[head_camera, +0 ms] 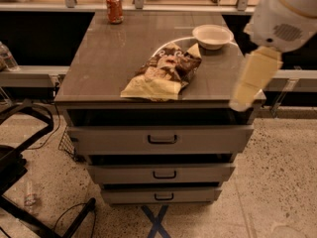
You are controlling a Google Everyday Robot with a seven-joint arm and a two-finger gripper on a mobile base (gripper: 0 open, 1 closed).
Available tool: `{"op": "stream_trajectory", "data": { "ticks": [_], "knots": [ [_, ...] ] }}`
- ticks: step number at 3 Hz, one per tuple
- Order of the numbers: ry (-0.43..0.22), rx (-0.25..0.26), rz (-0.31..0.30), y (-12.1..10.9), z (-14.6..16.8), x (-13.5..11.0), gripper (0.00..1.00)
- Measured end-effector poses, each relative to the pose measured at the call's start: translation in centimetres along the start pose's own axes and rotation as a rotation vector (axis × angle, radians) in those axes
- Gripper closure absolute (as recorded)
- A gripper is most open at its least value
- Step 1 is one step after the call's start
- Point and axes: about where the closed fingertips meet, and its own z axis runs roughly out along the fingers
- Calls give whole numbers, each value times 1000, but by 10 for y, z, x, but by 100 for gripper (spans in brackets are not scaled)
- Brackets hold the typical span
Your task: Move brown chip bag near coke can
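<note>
My gripper will grip the brown chip bag at the crumpled middle [162, 67], just behind the bag's pale tan end.
The brown chip bag [163, 72] lies crumpled on the cabinet top [109, 58], near its front middle, with a pale tan end toward the front edge. The coke can [114, 7] stands upright at the far left corner of the top, well apart from the bag. My gripper is in view. It shows as a white body [290, 14] and a cream finger [252, 78], hanging over the cabinet's right front corner, to the right of the bag and not touching it.
A white round bowl [212, 36] sits at the far right of the top, just behind the bag. The cabinet has three drawers [161, 139], slightly pulled out. A black chair frame [20, 148] and a cable lie on the floor at left. A counter runs behind.
</note>
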Motion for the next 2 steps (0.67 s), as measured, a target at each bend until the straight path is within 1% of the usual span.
{"op": "stream_trajectory", "data": {
  "ticks": [1, 2],
  "knots": [
    [7, -12, 54, -15, 17, -43, 0],
    [-13, -13, 99, -29, 35, -84, 0]
  ]
}}
